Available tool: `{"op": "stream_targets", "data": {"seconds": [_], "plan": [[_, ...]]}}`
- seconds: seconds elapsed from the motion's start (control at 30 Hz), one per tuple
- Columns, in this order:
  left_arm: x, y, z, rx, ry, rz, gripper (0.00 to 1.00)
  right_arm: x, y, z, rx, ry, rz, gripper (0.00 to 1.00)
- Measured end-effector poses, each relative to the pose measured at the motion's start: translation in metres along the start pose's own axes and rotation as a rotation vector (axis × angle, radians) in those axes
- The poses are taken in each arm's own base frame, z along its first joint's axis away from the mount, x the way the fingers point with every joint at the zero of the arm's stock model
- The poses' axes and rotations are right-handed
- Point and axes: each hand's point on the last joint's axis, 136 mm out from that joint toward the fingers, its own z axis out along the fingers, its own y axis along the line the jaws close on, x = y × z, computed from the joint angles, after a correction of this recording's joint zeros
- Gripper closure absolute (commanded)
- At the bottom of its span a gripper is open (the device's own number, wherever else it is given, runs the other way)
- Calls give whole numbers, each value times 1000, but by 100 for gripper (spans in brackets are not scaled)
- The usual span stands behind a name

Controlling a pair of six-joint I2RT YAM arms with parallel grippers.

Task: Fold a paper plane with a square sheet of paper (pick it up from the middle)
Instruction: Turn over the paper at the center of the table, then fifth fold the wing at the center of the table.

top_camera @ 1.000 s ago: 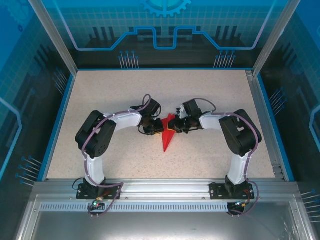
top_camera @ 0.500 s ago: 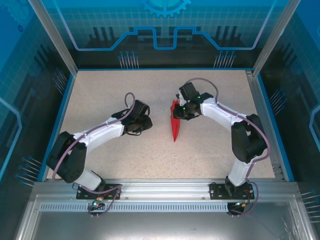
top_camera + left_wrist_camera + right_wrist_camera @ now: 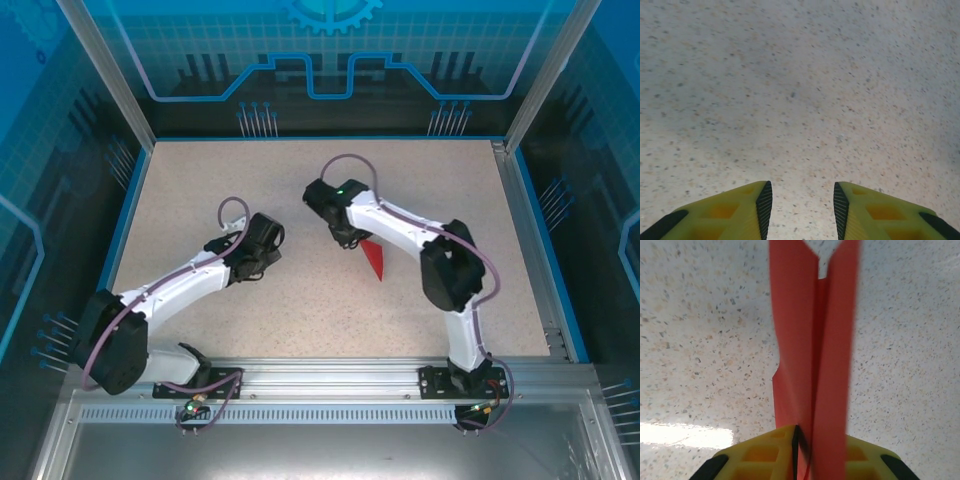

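Note:
The robot's right gripper holds the paper plane on edge, pinched narrow, so it should first lay the plane flat and then take its long edge (image 3: 851, 340).
The paper plane (image 3: 812, 340) is a narrow folded strip of bright red paper with a centre crease, running up from my right gripper (image 3: 807, 442), whose jaws are shut on its lower end. From above, only the plane's red pointed end (image 3: 375, 259) sticks out below the right gripper (image 3: 346, 236), near the table's middle. My left gripper (image 3: 800, 200) stands open over bare speckled tabletop with nothing between its yellow fingers (image 3: 747, 210). In the top view it (image 3: 250, 258) sits well to the left of the plane, apart from it.
The speckled beige table (image 3: 200, 180) is bounded by a blue rim and aluminium frame posts (image 3: 105, 70). The right arm's elbow (image 3: 450, 265) arches over the table right of the plane. A metal rail (image 3: 320, 375) runs along the near edge.
The left gripper has let go of the red paper, opened and drawn back to the left. The right gripper, still holding the plane, has swung it slightly rightward and turned it.

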Motion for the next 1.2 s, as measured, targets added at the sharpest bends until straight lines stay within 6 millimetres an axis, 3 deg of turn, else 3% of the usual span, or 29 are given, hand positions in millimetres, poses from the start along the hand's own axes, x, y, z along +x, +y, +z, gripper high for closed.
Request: {"op": "stream_targets", "data": {"seconds": [0.23,0.4,0.57,0.67,0.7,0.77,0.83,0.9,0.97,1.07,1.1,1.17,1.2], "plan": [[-2,18,-3,-46,-23,-32,58,3,43,26,47,92,-58,77],[-1,22,-4,-61,-24,-33,58,4,75,16,-42,97,-54,65],[-1,23,-4,-64,-23,-43,57,3,112,5,-214,97,-44,39],[-2,23,-7,-59,-26,-48,57,5,122,-5,-312,85,-34,25],[-2,23,-8,-56,-27,-48,56,6,122,-11,-346,73,-28,14],[-3,22,-9,-53,-29,-50,54,6,117,-31,-430,26,-1,3],[-3,21,-9,-49,-29,-49,53,5,101,-56,-516,-40,48,2],[-3,20,-9,-43,-26,-42,51,1,76,-78,-596,-124,120,2],[-1,16,-9,-26,-16,-30,50,-5,37,-95,-678,-241,225,4],[2,6,-7,16,8,-11,50,-6,-15,-91,-765,-363,379,20],[4,3,-5,28,22,-2,49,-4,-25,-84,-790,-363,419,28],[11,-6,0,55,62,16,50,-2,-35,-59,-870,-331,487,52],[14,-11,2,65,80,27,50,-1,-34,-49,-911,-308,509,57]]}}
